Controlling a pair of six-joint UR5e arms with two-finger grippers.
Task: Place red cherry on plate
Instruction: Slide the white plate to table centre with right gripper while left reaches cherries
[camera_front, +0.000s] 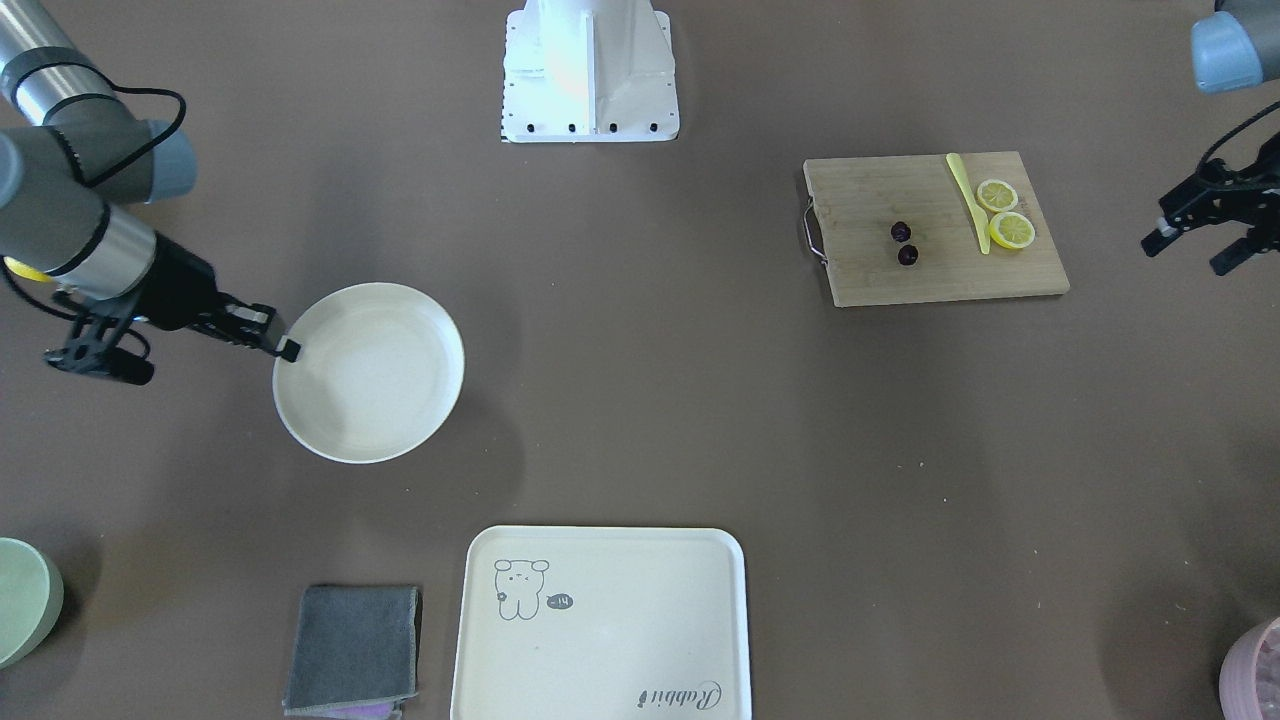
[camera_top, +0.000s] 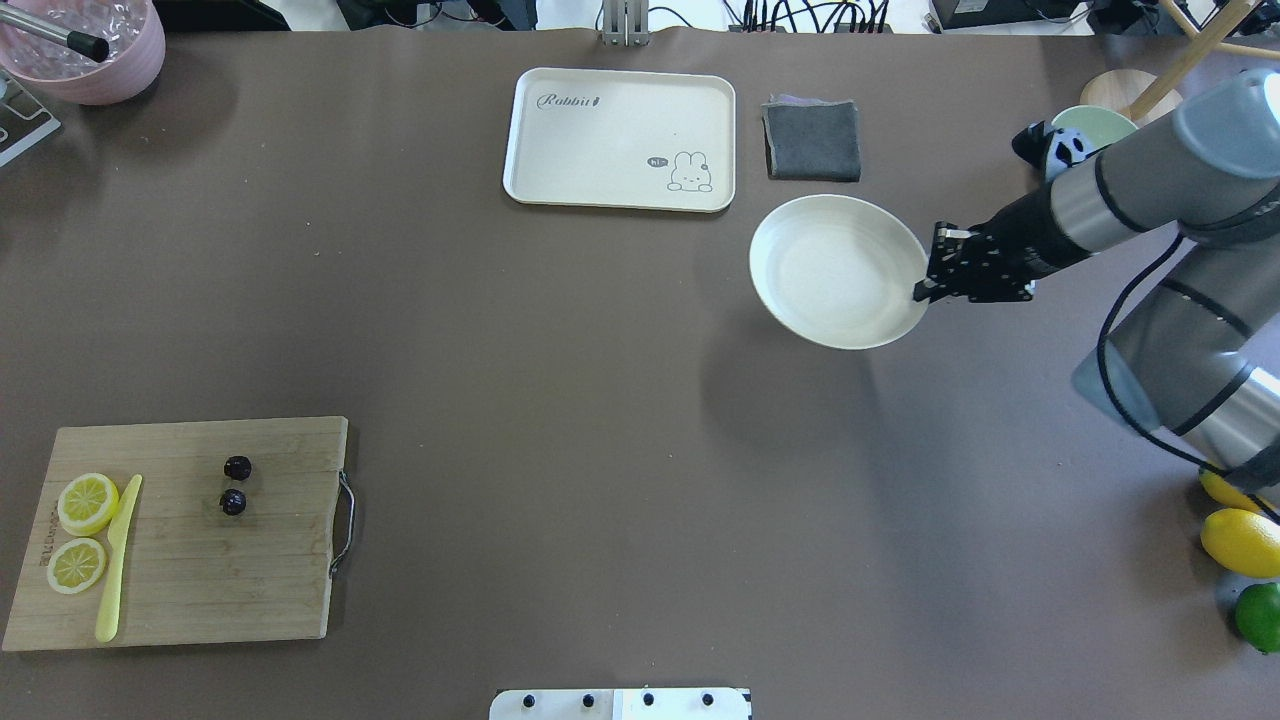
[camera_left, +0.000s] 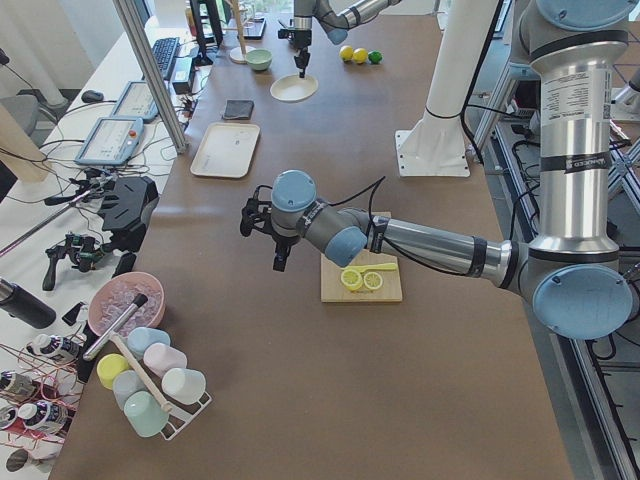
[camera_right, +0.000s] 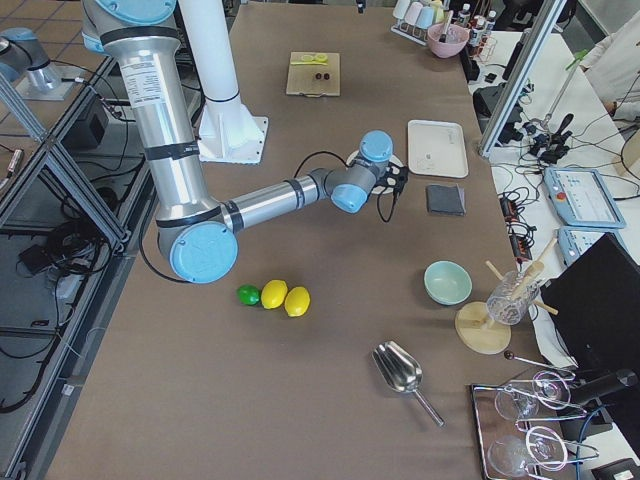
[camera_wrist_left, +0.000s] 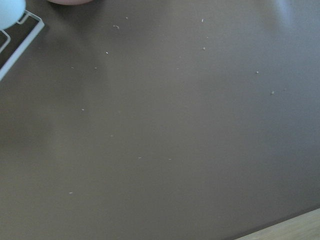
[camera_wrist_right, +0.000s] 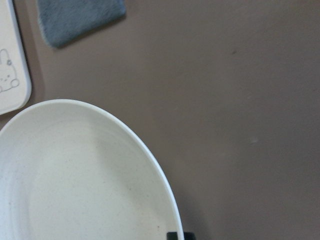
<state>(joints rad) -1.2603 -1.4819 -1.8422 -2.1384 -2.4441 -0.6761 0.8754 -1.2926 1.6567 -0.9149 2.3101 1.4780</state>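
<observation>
My left gripper should next close on the sides of the red cherry (camera_front: 908, 254) nearer the rabbit-print tray, out of the pair on the cutting board.
The red cherry (camera_front: 904, 243), two dark round fruits, lies on a wooden cutting board (camera_front: 930, 275) at the robot's left; in the overhead view the cherry (camera_top: 235, 484) sits mid-board. The plate (camera_front: 385, 385), round and cream-white, is far across the table with nothing in it. My right gripper (camera_front: 285, 345) is shut on the plate's rim, and the right wrist view shows two fingertips, one on each side of that rim. A broad shadow spreads beside the plate (camera_top: 830, 270). My left gripper (camera_front: 1190, 255) hovers open beside the board, holding nothing.
Two lemon slices (camera_front: 1005, 212) and a yellow knife (camera_front: 968, 200) share the board. A rabbit-print tray (camera_front: 600, 680), grey cloth (camera_front: 355, 645), green bowl (camera_front: 20, 600) and pink bowl (camera_front: 1255, 670) line the operators' edge. Whole lemons (camera_top: 1240, 540) lie by the right arm.
</observation>
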